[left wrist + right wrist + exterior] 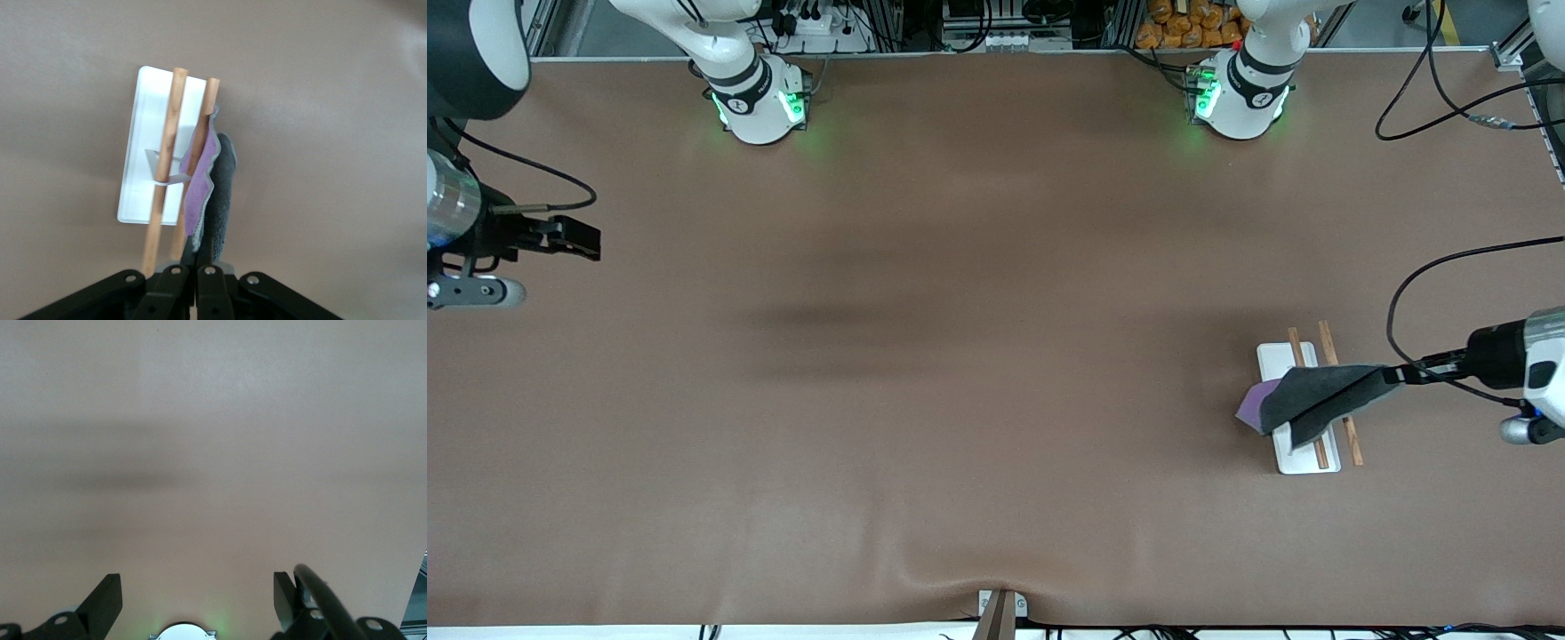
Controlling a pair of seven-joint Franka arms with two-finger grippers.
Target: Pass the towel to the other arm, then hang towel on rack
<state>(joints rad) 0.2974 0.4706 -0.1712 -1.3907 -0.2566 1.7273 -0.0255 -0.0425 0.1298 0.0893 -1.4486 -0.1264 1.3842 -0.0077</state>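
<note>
Next, my left gripper releases the towel so that it lies across the middle of the two brown rods [1319, 398] [177, 163], above the white base.
The towel [1316, 400], dark grey with a purple corner showing, hangs from my left gripper [1396, 373], which is shut on one edge of it over the rack [1303, 458]. The rack is a white base with two brown rods at the left arm's end of the table. The towel stretches across both rods. In the left wrist view the towel [213, 187] hangs against one rod, purple face toward it, above the white base [143, 133], with my left gripper [200, 250] pinching its edge. My right gripper [591, 242] is open and empty and waits over the right arm's end of the table; it also shows in the right wrist view [197, 593].
Black cables [1432, 98] hang from the left arm above the table. A small metal bracket [1000, 612] sits at the table edge nearest the front camera. Both arm bases [760, 98] stand along the edge farthest from it.
</note>
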